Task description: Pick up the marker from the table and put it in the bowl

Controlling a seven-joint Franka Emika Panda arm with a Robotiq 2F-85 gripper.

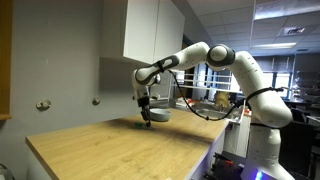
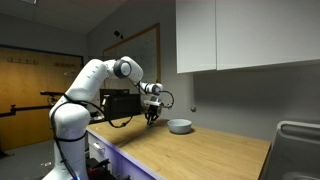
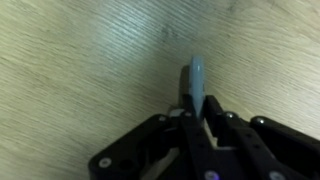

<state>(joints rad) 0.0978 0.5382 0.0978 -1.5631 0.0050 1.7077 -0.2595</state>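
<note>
Next, my gripper will carry the marker up and over, and release it from above the small grey bowl [image 1: 159, 114].
In the wrist view my gripper [image 3: 197, 112] is shut on the marker [image 3: 197, 80], whose pale rounded tip sticks out past the fingertips over the wooden table [image 3: 80, 60]. In both exterior views the gripper [image 1: 147, 117] [image 2: 151, 116] points down, just above the table [image 1: 110, 150] [image 2: 190, 155]. The small grey bowl [image 1: 159, 115] [image 2: 179, 126] stands on the table next to the gripper. The marker is too small to make out in the exterior views.
White wall cabinets [image 1: 150, 28] [image 2: 245, 35] hang above the table. A wall [image 1: 60, 70] backs the table. A metal sink edge [image 2: 298, 150] sits at one end. Black cables [image 1: 195, 100] hang from the arm.
</note>
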